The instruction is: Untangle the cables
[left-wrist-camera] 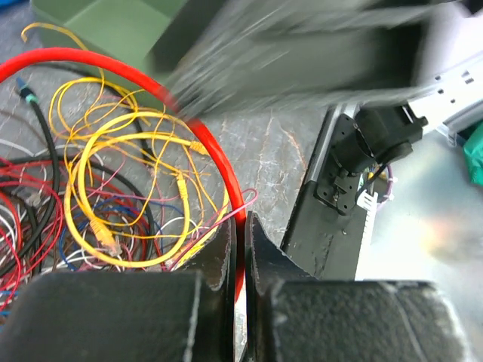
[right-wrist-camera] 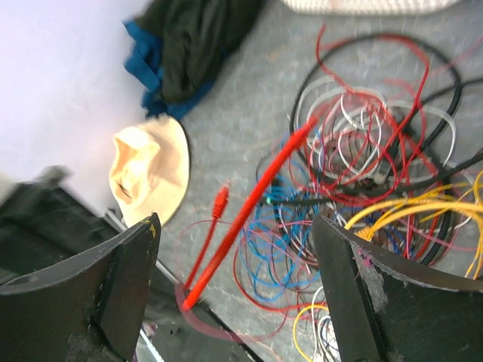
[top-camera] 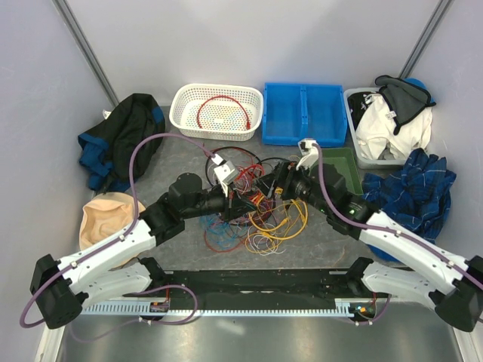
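Observation:
A thin pink cable is pinched with the thick red cable in my left gripper, so I should open, free the pink cable and regrip only the red cable (left-wrist-camera: 216,148).
The cables (top-camera: 256,205) lie in a tangle of red, yellow, blue, black and white loops at the table's middle. My left gripper (top-camera: 230,200) is at the tangle's left side, and in the left wrist view the left gripper (left-wrist-camera: 240,223) is shut on a thick red cable (left-wrist-camera: 113,64) that arcs over yellow loops (left-wrist-camera: 128,188). My right gripper (top-camera: 273,184) hovers over the tangle's upper right. In the right wrist view the right gripper (right-wrist-camera: 234,264) stands wide open, with the slack red cable (right-wrist-camera: 256,196) and its plug end (right-wrist-camera: 219,200) below the gap, untouched.
A white basket (top-camera: 181,113) at the back holds one red cable (top-camera: 223,105). Beside it stand a blue bin (top-camera: 303,113), a green bin (top-camera: 343,167) and a clear bin of clothes (top-camera: 389,124). Dark clothing (top-camera: 121,139) and a beige hat (top-camera: 109,217) lie left, a blue plaid cloth (top-camera: 413,192) right.

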Controlling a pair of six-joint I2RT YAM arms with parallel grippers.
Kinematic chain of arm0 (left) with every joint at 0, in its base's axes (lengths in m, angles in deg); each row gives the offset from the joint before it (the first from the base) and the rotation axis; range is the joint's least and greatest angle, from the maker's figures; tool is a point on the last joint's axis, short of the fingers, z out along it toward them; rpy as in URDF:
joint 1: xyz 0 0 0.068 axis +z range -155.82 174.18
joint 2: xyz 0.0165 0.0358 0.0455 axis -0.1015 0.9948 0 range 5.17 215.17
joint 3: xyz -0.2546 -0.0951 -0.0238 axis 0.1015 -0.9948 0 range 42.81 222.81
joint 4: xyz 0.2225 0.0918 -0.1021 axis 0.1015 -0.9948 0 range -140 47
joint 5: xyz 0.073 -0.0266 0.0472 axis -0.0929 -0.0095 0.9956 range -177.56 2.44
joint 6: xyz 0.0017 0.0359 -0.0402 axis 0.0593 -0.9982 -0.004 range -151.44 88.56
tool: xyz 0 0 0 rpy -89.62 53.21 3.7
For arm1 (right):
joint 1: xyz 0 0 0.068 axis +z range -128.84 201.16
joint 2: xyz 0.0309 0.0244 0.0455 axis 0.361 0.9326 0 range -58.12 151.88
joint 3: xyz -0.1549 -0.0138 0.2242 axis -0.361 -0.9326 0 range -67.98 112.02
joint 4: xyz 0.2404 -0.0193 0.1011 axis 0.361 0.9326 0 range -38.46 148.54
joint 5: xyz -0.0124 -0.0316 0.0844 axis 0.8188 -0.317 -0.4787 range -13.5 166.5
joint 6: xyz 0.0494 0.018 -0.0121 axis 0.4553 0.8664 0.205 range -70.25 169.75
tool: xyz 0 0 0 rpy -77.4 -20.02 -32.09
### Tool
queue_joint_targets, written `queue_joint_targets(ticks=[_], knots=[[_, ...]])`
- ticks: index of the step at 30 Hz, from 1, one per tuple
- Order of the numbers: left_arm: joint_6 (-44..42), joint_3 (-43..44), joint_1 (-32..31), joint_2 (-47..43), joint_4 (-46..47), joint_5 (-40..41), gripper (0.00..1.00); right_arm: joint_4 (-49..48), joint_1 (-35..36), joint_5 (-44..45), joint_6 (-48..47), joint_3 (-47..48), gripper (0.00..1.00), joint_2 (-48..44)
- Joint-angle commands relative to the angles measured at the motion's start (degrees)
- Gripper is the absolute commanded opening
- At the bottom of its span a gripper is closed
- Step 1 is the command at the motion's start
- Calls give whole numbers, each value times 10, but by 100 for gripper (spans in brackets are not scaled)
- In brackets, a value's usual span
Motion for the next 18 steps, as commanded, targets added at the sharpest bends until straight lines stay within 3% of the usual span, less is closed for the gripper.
queue_joint_targets(ticks=[1,5,6,8,9,12,14,15,18], knots=[[-46,5,-6,-14,20,12,2,-26,-3,-45,24,27,88,37],[-47,5,-10,-12,20,12,2,-62,-2,-61,33,21,76,46],[-45,4,-12,-9,19,14,2,-65,-2,-63,33,22,60,47],[-34,7,-12,-7,13,25,2,-64,-2,-57,30,27,43,51],[-29,18,-12,-5,-6,35,6,-64,-3,-51,26,28,27,48],[-12,61,-12,3,-74,112,46,-55,-2,-14,11,28,0,31],[4,79,-12,3,-135,199,77,-40,-2,8,-1,36,0,16],[10,90,-12,2,-152,224,99,-35,-2,21,-6,38,0,13],[38,104,-11,-12,-194,329,100,-10,-2,44,-30,56,0,7]])
